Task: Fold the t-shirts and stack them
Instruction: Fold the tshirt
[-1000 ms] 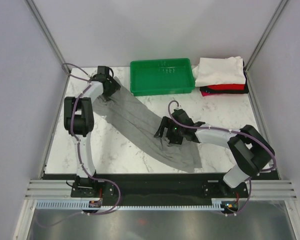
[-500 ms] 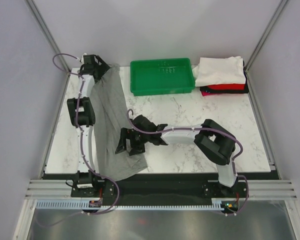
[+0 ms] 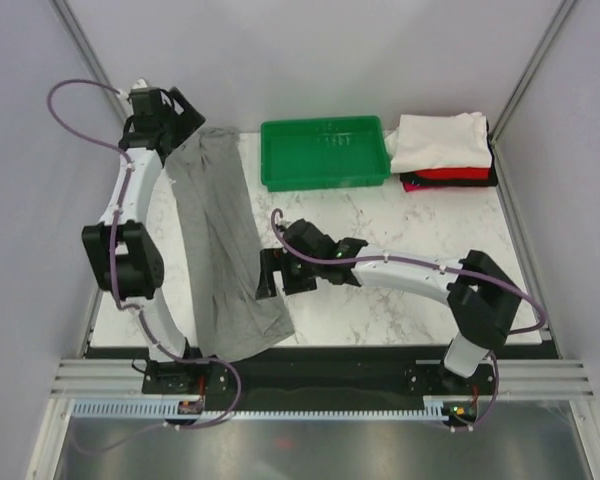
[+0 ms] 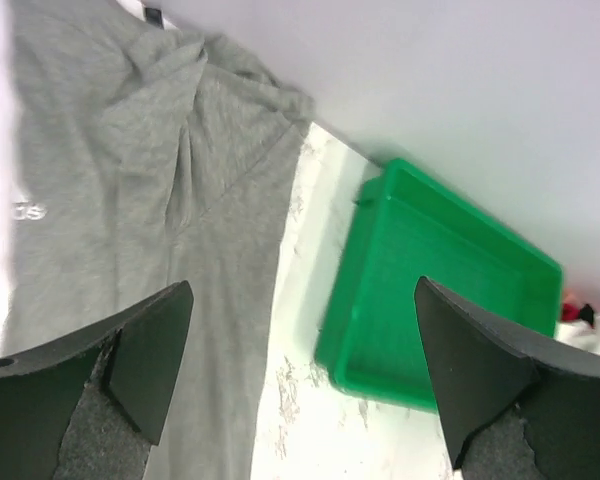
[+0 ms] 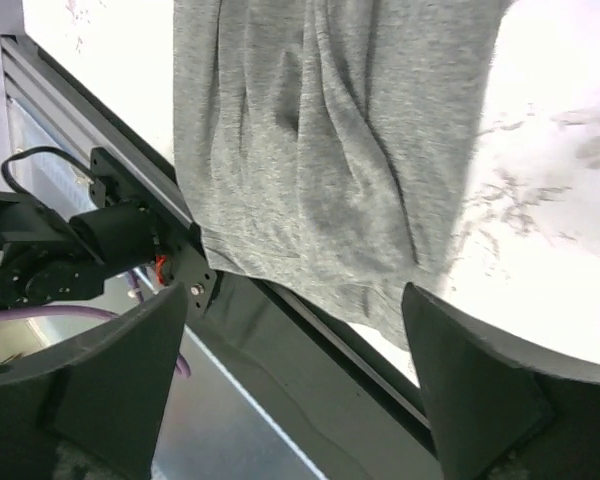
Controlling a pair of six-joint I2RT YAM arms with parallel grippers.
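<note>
Next, my right gripper needs to grab the heather-grey t-shirt by its near corner [image 3: 287, 319] [image 5: 426, 272], on the side facing the bare middle of the table.
The large heather-grey t-shirt [image 3: 220, 250] lies as a long rumpled strip down the left of the table, its near end hanging over the front edge. It also shows in the left wrist view [image 4: 130, 180] and the right wrist view [image 5: 320, 150]. My left gripper [image 3: 185, 118] is open and empty, raised above the shirt's far end [image 4: 302, 290]. My right gripper [image 3: 270, 275] is open and empty beside the shirt's right edge, above its near end [image 5: 295, 290]. A folded white shirt [image 3: 440, 140] tops a red one [image 3: 455, 174] and a black one [image 3: 450, 185] at the far right.
The green plastic tray [image 3: 325, 178] stands at the back middle, next to the shirt's far end; it also shows in the left wrist view [image 4: 430, 300]. Booth walls close in left and right. The black rail [image 3: 330, 365] runs along the front edge.
The grey shirt swung from a diagonal across the table to a strip along the left side. Both grippers have let go of it. The left arm rose toward the far left corner.
</note>
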